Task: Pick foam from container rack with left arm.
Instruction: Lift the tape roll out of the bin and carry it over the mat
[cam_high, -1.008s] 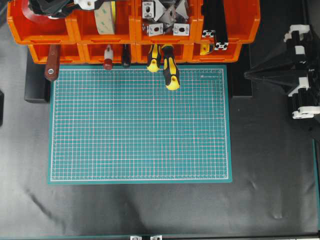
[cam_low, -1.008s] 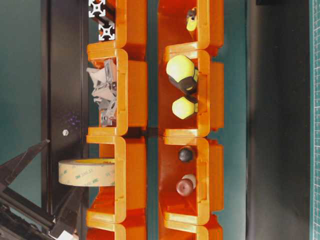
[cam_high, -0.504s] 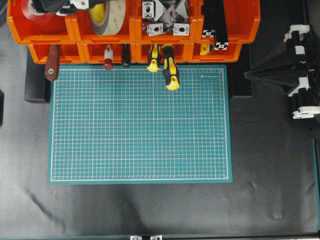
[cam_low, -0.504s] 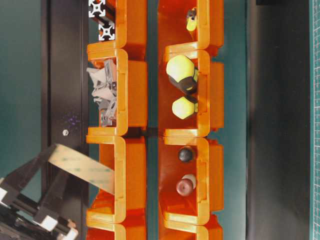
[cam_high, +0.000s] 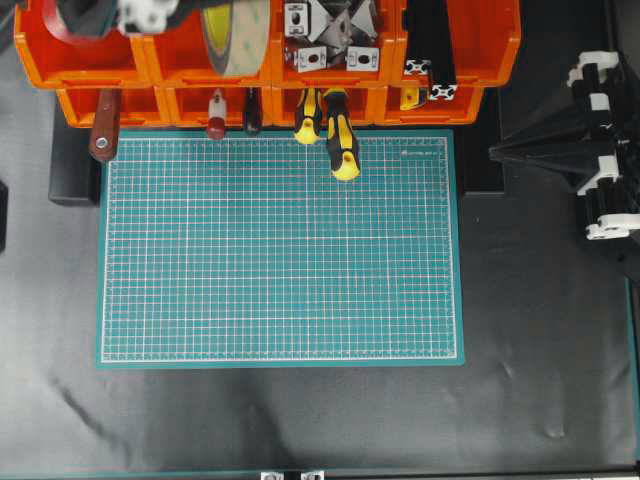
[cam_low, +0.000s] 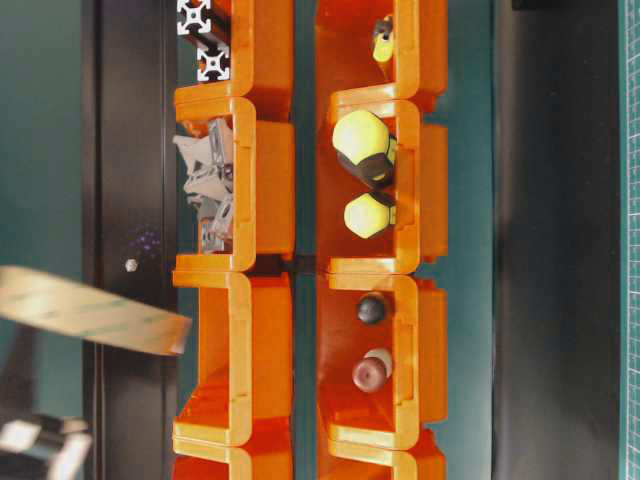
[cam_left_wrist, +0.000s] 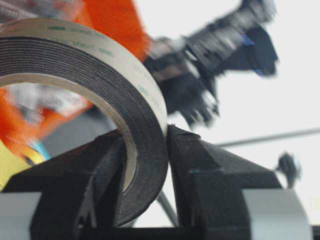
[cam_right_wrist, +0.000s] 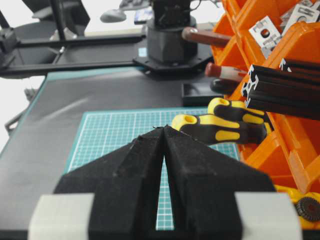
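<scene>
The robot's left gripper will release the foam on the green cutting mat (cam_high: 240, 195), in front of the red and black handles. The foam still hangs above the orange container rack.
The foam (cam_high: 237, 35) is a ring of tape with a dark face and a cream band. It hangs tilted above the second upper bin of the orange container rack (cam_high: 380, 102). My left gripper (cam_high: 192, 16) is shut on its wall. The left wrist view shows the fingers clamping the foam (cam_left_wrist: 125, 95) from inside and outside, around the left gripper (cam_left_wrist: 145, 147). In the table-level view the foam (cam_low: 95, 312) is outside the rack (cam_low: 262, 200). My right gripper (cam_high: 497, 150) rests shut and empty at the right; it also shows in its wrist view (cam_right_wrist: 164, 130).
A red tape roll (cam_high: 58, 25) lies in the leftmost upper bin. Metal brackets (cam_high: 330, 38) and black extrusions (cam_high: 430, 50) fill the other upper bins. Yellow-black screwdrivers (cam_high: 340, 145) and a brown handle (cam_high: 103, 137) stick out over the green cutting mat (cam_high: 280, 250).
My left gripper has lifted the foam up and out of its upper bin. The roll has tipped from upright to tilted. The right arm has not moved.
</scene>
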